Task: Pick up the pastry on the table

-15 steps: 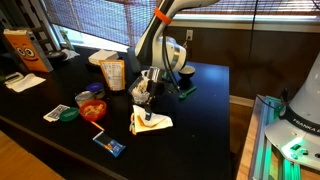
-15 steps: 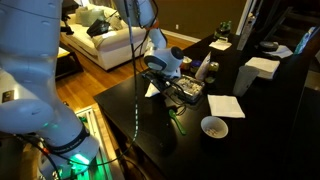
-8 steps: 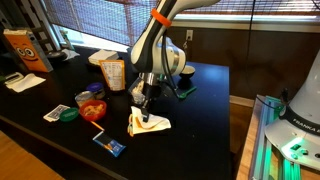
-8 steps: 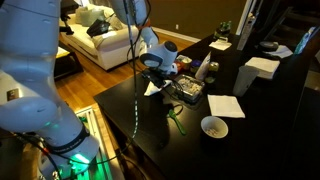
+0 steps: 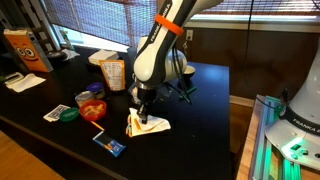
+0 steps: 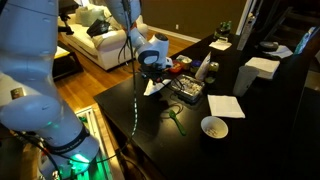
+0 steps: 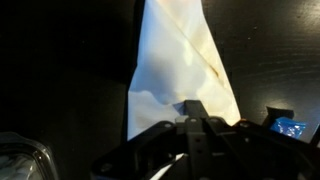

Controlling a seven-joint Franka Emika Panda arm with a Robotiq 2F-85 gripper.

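Note:
The shut fingers of my gripper rest on the napkin's broad white top, so I will open wide, turn, and close around the napkin's near end (image 7: 150,118) before lifting.
The white paper napkin (image 5: 148,126) lies on the black table (image 5: 200,130) near its front edge. A small golden-brown bit of the pastry (image 5: 150,119) shows on it, just below my fingertips. My gripper (image 5: 143,108) points straight down and is right above the napkin. It also shows from the side in an exterior view (image 6: 152,74), over the napkin (image 6: 152,89). In the wrist view the napkin (image 7: 170,70) fills the middle. My gripper's fingers (image 7: 198,112) meet in front of it and look shut. The pastry itself is hidden there.
A snack bag (image 5: 113,73), a cup of orange bits (image 5: 93,108), a green lid (image 5: 68,114) and a blue packet (image 5: 108,144) lie beside the napkin. A clear box (image 6: 187,92), a white bowl (image 6: 213,127) and another napkin (image 6: 225,105) stand further along the table.
My gripper has moved slightly sideways. The napkin and the other items have not moved.

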